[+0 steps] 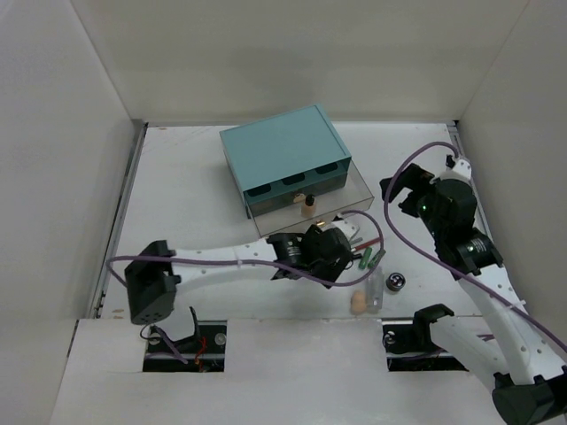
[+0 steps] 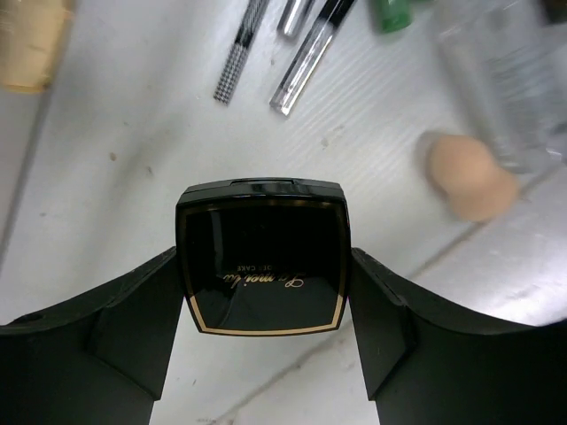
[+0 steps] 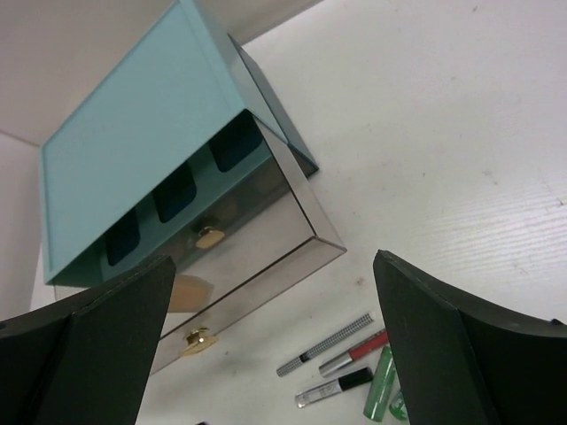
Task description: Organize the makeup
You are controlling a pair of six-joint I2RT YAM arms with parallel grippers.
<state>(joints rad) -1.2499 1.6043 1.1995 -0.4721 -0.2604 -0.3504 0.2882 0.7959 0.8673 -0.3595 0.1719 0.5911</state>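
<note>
Next, the left gripper releases the shiny square dark compact inside the open clear drawer (image 1: 298, 204) beside the beige item.
My left gripper (image 2: 263, 274) is shut on the shiny square dark compact (image 2: 261, 252), one finger against each side, just above the table. In the top view it (image 1: 326, 250) is in front of the open drawer. Beyond it lie thin pencils (image 2: 237, 53), a beige egg-shaped sponge (image 2: 469, 177) and a green tube (image 2: 390, 13). The sponge (image 1: 357, 302), the silver jar (image 1: 396, 283) and the green tubes (image 1: 370, 258) lie right of my left gripper. My right gripper (image 3: 275, 274) is open and empty, raised to the right of the open drawer (image 3: 381, 382).
The teal box (image 1: 282, 150) stands at the back centre, its lower clear drawer (image 1: 354, 190) pulled out with a gold pull (image 3: 197, 340). A beige item (image 3: 190, 292) lies inside it. A clear bottle (image 1: 376, 288) lies by the sponge. White walls enclose the table.
</note>
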